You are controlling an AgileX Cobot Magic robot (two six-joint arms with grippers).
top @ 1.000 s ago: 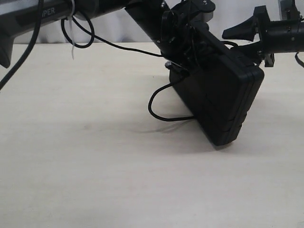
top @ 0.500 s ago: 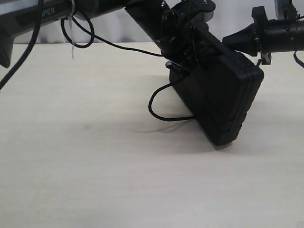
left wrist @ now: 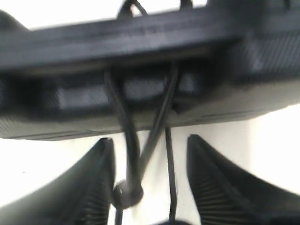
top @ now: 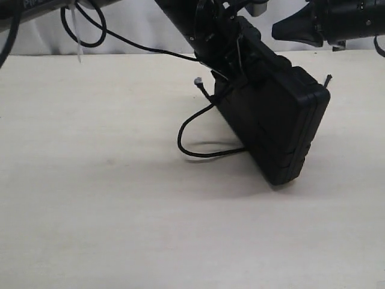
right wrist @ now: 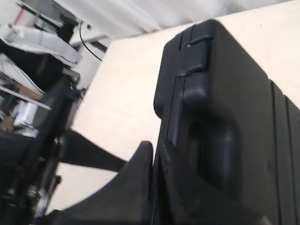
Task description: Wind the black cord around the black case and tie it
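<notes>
Next, my left gripper pinches the cord (left wrist: 139,161) next to the knot while my right gripper reaches for the cord's loop at the case, since the knot hangs clear of the case.
The black case (top: 277,123) stands tilted on one edge on the pale table (top: 90,198). The black cord (top: 183,135) loops out on the case's left side; one frayed tip (top: 197,80) sticks up there and another tip (top: 328,78) pokes out at the case's upper right corner. In the left wrist view my left gripper (left wrist: 147,140) is open just below the case (left wrist: 140,61), with crossed cord strands and a knot (left wrist: 126,194) between its fingers, not pinched. My right gripper (top: 283,30) hovers above the case's right corner, shut with nothing seen in it (right wrist: 152,146).
A smooth robot cable (top: 129,43) and a white tie (top: 77,36) hang from the left arm above the table's far left. Bare table spreads in front of and to the left of the case. White curtain lies behind.
My left gripper has opened and let go of the cord, and its arm rose. My right gripper shut, then lifted up and left. A cord tip now stands free at the case's right corner.
</notes>
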